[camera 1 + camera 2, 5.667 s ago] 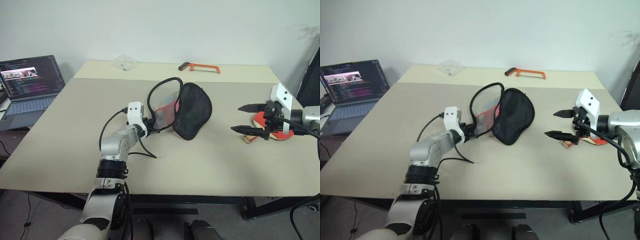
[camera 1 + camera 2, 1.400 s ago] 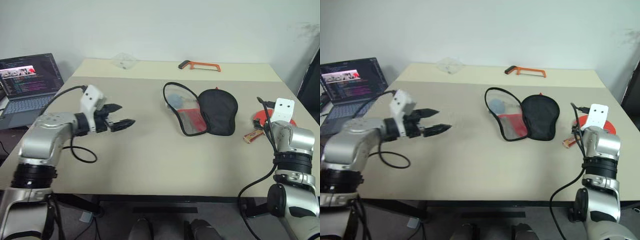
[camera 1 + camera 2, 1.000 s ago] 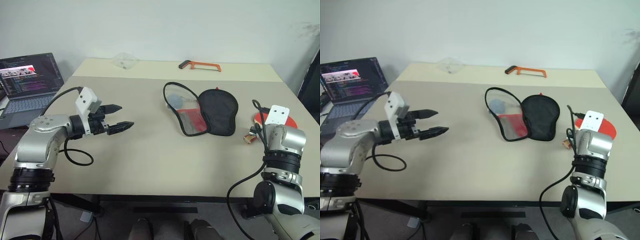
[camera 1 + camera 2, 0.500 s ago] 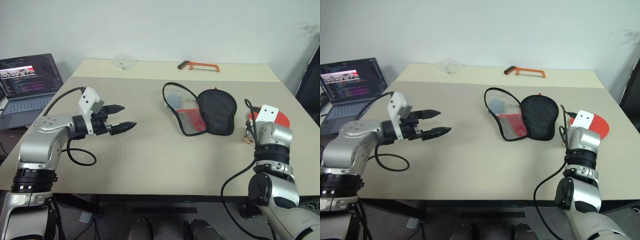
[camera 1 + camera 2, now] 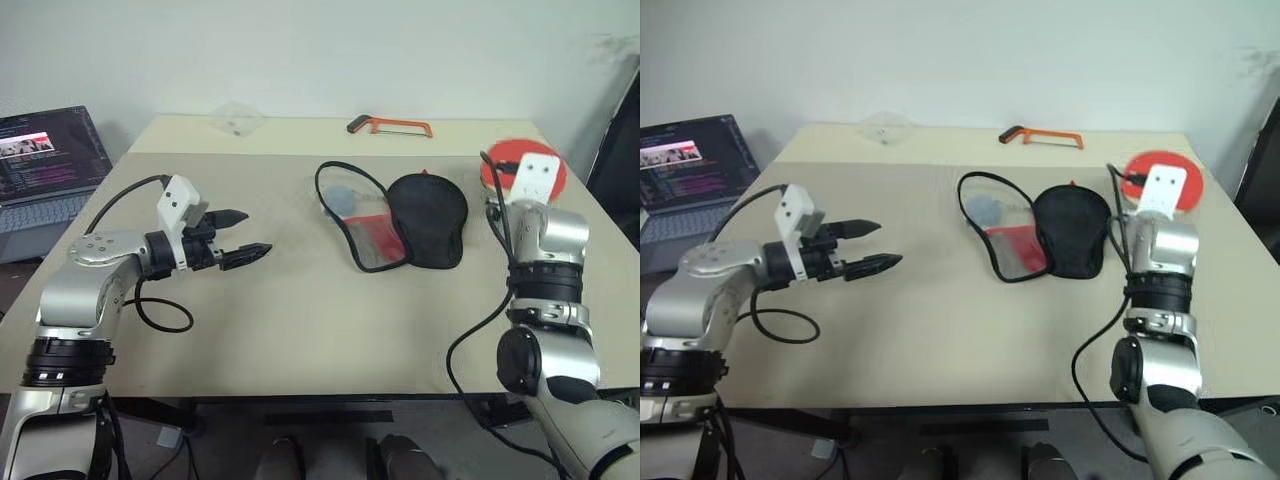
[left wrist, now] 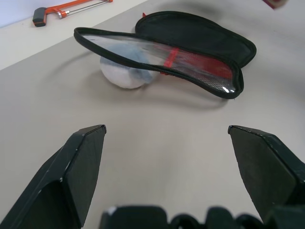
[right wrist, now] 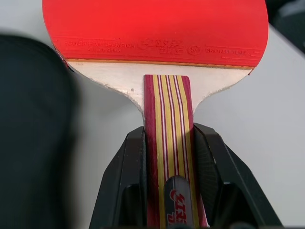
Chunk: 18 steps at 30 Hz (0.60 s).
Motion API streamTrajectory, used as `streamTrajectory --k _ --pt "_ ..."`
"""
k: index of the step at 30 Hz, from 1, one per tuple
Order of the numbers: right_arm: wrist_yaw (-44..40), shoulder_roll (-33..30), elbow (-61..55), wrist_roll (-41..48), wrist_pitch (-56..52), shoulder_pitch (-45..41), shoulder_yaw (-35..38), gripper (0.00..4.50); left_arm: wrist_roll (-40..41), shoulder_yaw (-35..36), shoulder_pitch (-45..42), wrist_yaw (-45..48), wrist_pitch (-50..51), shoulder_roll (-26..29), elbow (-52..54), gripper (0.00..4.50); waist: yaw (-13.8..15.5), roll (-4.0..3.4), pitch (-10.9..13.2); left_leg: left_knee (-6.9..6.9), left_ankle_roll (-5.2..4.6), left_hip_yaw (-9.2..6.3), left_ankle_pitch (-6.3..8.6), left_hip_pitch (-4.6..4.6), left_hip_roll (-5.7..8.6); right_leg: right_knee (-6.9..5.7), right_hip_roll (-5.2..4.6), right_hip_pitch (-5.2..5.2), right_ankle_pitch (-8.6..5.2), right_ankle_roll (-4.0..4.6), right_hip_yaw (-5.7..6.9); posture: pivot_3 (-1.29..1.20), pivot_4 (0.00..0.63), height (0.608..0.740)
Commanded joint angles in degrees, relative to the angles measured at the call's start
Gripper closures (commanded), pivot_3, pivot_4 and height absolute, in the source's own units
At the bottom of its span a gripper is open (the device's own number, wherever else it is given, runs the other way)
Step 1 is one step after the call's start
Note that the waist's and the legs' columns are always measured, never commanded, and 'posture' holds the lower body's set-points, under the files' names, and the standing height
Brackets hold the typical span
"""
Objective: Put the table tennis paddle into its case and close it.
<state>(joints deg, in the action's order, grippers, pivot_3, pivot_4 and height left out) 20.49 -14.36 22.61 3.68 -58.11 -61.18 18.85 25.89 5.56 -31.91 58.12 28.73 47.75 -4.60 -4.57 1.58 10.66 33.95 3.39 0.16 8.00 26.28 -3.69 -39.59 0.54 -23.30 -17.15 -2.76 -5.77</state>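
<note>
My right gripper is going to put the table tennis paddle down in the black half of the open case (image 5: 430, 210).
The table tennis paddle (image 7: 155, 28) is lifted off the table at the right, its red face (image 5: 1147, 162) showing above my right wrist. My right gripper (image 7: 167, 157) is shut on its striped wooden handle (image 7: 167, 124), one finger on each side. The case (image 5: 428, 218) lies open in the middle of the table, black half to the right. Its clear-window flap (image 5: 358, 215) with the red band stands up on the left. My left gripper (image 5: 255, 232) hovers open over the table well left of the case (image 6: 190, 52), pointing at it, with nothing between its fingers (image 6: 83, 164).
A small pale round pouch (image 6: 125, 71) lies under the case's clear flap. An orange hacksaw (image 5: 390, 126) and a clear plastic bag (image 5: 235, 118) lie at the far edge. A laptop (image 5: 45, 165) stands off the table's left side. A black cable (image 5: 150, 310) loops below my left arm.
My right gripper has shut on the paddle's handle and lifted the paddle off the table, up and farther away. The left arm has stayed almost still.
</note>
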Motion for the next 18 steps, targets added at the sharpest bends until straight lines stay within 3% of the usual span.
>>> streamTrajectory --k 1,8,18 --pt "-3.88 3.45 -2.19 1.16 0.84 -2.55 -4.31 3.48 -0.14 0.89 -1.57 -0.13 -0.17 0.01 0.93 0.0 -0.3 0.0 0.0 0.0 0.0 -0.02 0.0 -0.01 -0.01 -0.05 0.02 -0.02 -0.01 0.02 0.0 0.0 0.15 0.74" --pt "-3.34 9.19 0.22 1.22 1.8 -0.54 -4.4 3.48 0.1 1.54 0.45 -0.7 0.81 0.11 3.07 0.0 0.07 0.0 0.0 0.06 0.01 -0.06 -0.01 0.02 0.0 -0.3 0.03 -0.1 -0.04 0.06 0.04 0.0 0.15 0.74" --pt "-2.02 10.11 4.83 1.65 3.36 -0.13 -2.92 3.48 -0.04 2.02 2.9 -1.57 2.07 0.49 5.48 0.0 -0.16 0.0 0.0 0.11 0.01 -0.1 -0.01 0.06 -0.01 -0.32 0.03 -0.11 -0.04 0.06 0.08 0.0 0.15 0.74"
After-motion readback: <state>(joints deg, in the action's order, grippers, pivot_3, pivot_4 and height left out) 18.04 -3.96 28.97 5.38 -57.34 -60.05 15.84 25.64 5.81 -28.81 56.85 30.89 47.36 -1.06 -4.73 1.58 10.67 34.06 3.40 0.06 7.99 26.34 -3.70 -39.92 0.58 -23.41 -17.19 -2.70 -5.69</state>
